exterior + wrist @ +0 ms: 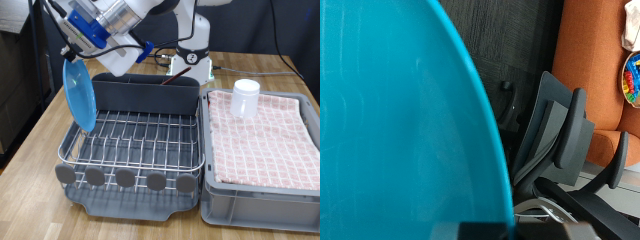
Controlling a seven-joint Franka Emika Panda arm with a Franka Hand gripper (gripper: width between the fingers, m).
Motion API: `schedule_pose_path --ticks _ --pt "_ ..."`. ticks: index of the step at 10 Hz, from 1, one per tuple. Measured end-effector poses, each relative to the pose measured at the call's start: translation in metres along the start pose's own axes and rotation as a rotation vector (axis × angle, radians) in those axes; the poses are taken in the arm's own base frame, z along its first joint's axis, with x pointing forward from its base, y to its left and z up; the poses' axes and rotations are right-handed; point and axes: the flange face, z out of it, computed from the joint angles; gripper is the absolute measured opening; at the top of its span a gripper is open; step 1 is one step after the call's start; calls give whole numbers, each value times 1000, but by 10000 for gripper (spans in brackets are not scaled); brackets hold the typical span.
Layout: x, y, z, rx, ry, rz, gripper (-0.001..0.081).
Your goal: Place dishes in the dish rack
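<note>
Next, I let go of the light-blue plate, now hanging over the dish rack, upright in the wire grid at the rack end (97, 157) farthest from the crate.
The light-blue plate (80, 94) hangs on edge from my gripper (72, 52) over the left end of the dish rack (135, 150), its lower rim close to the wire grid. The gripper pinches the plate's top rim. In the wrist view the plate (400, 120) fills most of the picture; the fingers are barely visible at the edge. The white cup (245, 98) stands upright on the pink checked cloth in the grey crate (262, 185) at the exterior view's right. The wooden spoon sticks up out of the rack's grey cutlery bin.
The rack's tall grey cutlery bin (150, 96) stands along its far side and round grey knobs (125, 178) line its near edge. The robot base (190, 60) is behind the rack. An office chair (570, 130) shows in the wrist view.
</note>
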Motion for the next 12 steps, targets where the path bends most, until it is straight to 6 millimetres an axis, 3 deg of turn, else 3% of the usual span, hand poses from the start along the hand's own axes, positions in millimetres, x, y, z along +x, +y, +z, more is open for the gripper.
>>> schedule_pose_path --ticks 5,12 --pt "-19 -13 24 26 12 -6 14" --pt "-40 -22 32 31 3 10 14"
